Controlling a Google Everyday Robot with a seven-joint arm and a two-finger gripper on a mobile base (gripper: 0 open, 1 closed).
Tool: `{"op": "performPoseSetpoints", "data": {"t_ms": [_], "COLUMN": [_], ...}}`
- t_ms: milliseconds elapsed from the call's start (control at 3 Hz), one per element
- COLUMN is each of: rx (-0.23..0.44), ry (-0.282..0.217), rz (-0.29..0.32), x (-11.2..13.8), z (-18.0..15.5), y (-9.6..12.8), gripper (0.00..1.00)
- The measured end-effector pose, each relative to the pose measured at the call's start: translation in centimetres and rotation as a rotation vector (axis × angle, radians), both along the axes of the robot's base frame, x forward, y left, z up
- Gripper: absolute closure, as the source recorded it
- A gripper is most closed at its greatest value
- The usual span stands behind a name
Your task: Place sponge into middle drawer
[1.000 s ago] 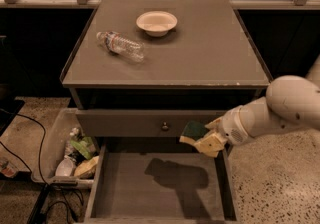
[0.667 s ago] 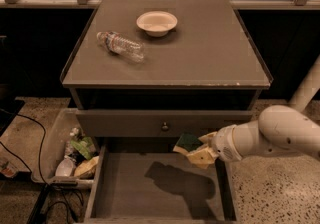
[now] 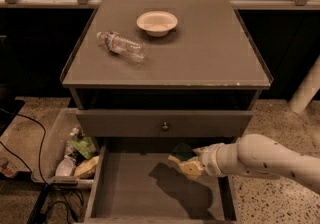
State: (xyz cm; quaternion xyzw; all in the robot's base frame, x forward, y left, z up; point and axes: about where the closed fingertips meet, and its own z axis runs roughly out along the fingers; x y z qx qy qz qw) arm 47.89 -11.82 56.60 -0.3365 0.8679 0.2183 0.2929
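The robot's gripper will release the sponge on the bottom of the drawer near the back, below the round knob (image 3: 179, 172). The sponge hangs a little above the drawer now.
The middle drawer (image 3: 125, 188) stands pulled open below the cabinet, a wide grey tray with a flat floor. My gripper (image 3: 192, 163) reaches in from the right and hangs a little above the drawer's back right part. It is shut on the sponge (image 3: 182, 157), pale yellow foam with a dark green layer facing up and left. The sponge casts a shadow on the drawer floor beneath it.
A closed drawer front with a small round knob (image 3: 164, 126) sits just above the open drawer. On the cabinet top lie a white bowl (image 3: 157, 22) and a plastic bottle (image 3: 121, 45) on its side. A bin of litter (image 3: 75, 155) stands left of the drawer.
My gripper with the sponge has moved left and down, from beside the drawer's right wall to over the drawer's inside.
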Motion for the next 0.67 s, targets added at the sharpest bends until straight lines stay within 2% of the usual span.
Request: {"op": "performPoseSetpoints", "data": {"t_ms": [333,667], "rx": [-0.007,-0.007], "ry": [-0.04,-0.04], "rz": [-0.038,-0.038], "x": [1.26,1.26], "z": [0.1,0.1], "y": [-0.28,-0.28], "gripper": [1.0,1.0]}}
